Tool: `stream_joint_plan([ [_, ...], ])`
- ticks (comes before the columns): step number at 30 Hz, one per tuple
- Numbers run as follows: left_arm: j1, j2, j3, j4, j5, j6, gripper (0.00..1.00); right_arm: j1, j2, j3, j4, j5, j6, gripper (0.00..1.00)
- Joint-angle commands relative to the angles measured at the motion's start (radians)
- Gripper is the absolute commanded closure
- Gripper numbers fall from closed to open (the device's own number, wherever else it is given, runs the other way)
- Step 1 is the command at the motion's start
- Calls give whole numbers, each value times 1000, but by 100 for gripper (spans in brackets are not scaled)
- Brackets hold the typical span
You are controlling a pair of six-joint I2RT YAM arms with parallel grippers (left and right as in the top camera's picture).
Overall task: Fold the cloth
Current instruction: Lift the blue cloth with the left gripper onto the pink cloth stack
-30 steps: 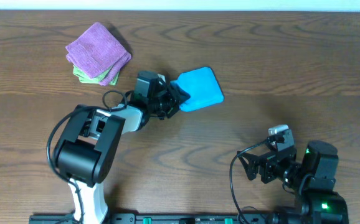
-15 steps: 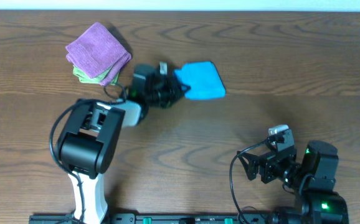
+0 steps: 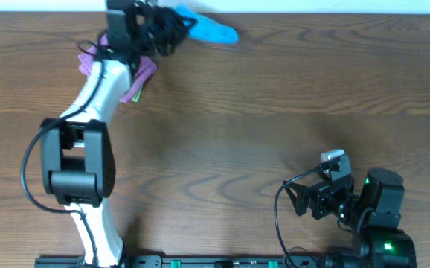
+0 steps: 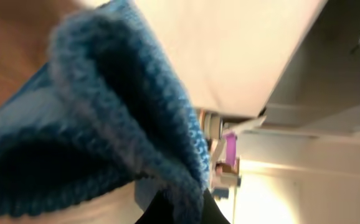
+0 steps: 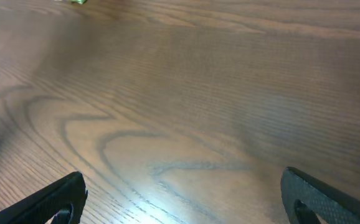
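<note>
The robot's left gripper needs to release the sky-blue cloth on top of the purple folded cloth (image 3: 116, 50), toward the far edge of the table. The sky-blue cloth now hangs lifted off the wood.
The sky-blue cloth (image 3: 209, 28), folded into a small pad, hangs at the far edge of the table in the overhead view, lifted off the wood. My left gripper (image 3: 176, 24) is shut on its left edge. In the left wrist view the cloth (image 4: 105, 118) fills the left half of the frame, its doubled terry edge pinched between the dark fingers (image 4: 179, 208). My right gripper (image 3: 304, 199) is open and empty, low over bare wood at the near right. In the right wrist view only its two finger tips (image 5: 180, 199) show over the table.
A purple folded cloth (image 3: 144, 67) on a green folded cloth (image 3: 132, 94) lies at the far left, partly under my left arm. The table's far edge (image 3: 312, 13) runs just behind the blue cloth. The right arm's base (image 3: 379, 216) sits at the near right.
My left gripper has carried the blue cloth up and away, from near the table's middle to the far edge beside the purple stack. The right arm has not moved.
</note>
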Motion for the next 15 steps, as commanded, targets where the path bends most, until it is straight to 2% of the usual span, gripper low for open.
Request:
stream_joint_plan([
  [1, 59, 2, 101, -69, 15, 94, 94, 10, -5, -3, 2, -4, -14, 1],
  [6, 143, 2, 172, -210, 23, 187, 94, 10, -5, -3, 2, -4, -14, 1],
  [15, 249, 2, 177, -339, 64, 309, 94, 10, -5, -3, 2, -4, -14, 1],
])
